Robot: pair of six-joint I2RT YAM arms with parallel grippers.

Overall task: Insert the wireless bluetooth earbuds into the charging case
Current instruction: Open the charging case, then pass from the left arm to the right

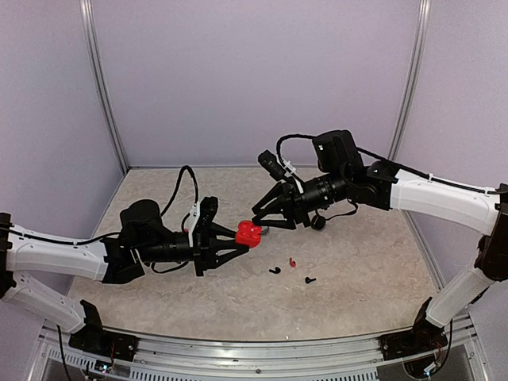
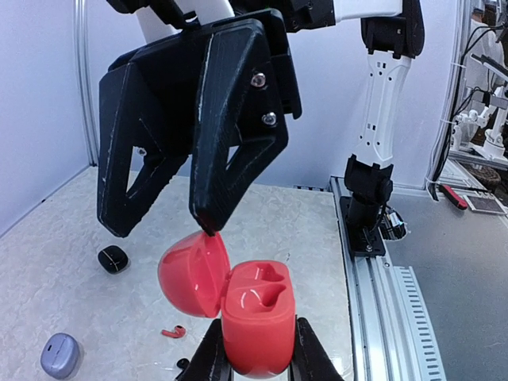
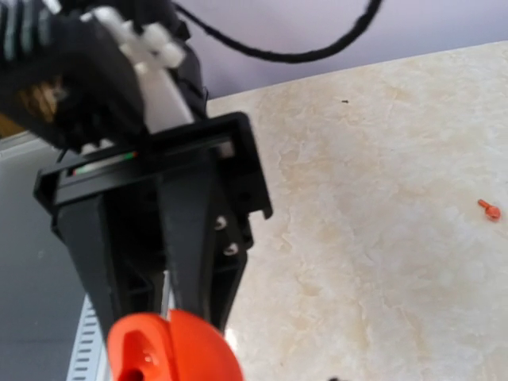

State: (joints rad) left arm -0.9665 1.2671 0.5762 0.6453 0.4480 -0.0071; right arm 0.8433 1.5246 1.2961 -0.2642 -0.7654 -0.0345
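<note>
Next, my right gripper takes the red charging case by its base (image 1: 251,240) as I level the case, which is tilted in my left gripper with its lid open.
My left gripper (image 1: 244,238) is shut on the base of a red charging case (image 2: 255,325), held above the table with its lid (image 2: 186,274) swung open and both sockets empty. My right gripper (image 2: 163,228) hangs just above it, jaws apart, one fingertip (image 2: 208,225) touching the lid's top edge. In the top view the case (image 1: 248,232) sits between the two grippers. A red earbud (image 1: 292,261) and two black earbuds (image 1: 275,270) (image 1: 309,279) lie on the table to the right of the case. The red earbud (image 2: 175,331) also shows below the lid.
A black case (image 2: 113,259) and a silvery grey case (image 2: 60,355) rest on the table under the right gripper's side. The black case (image 1: 318,222) lies below the right forearm. A metal rail (image 2: 373,278) runs along the table's near edge.
</note>
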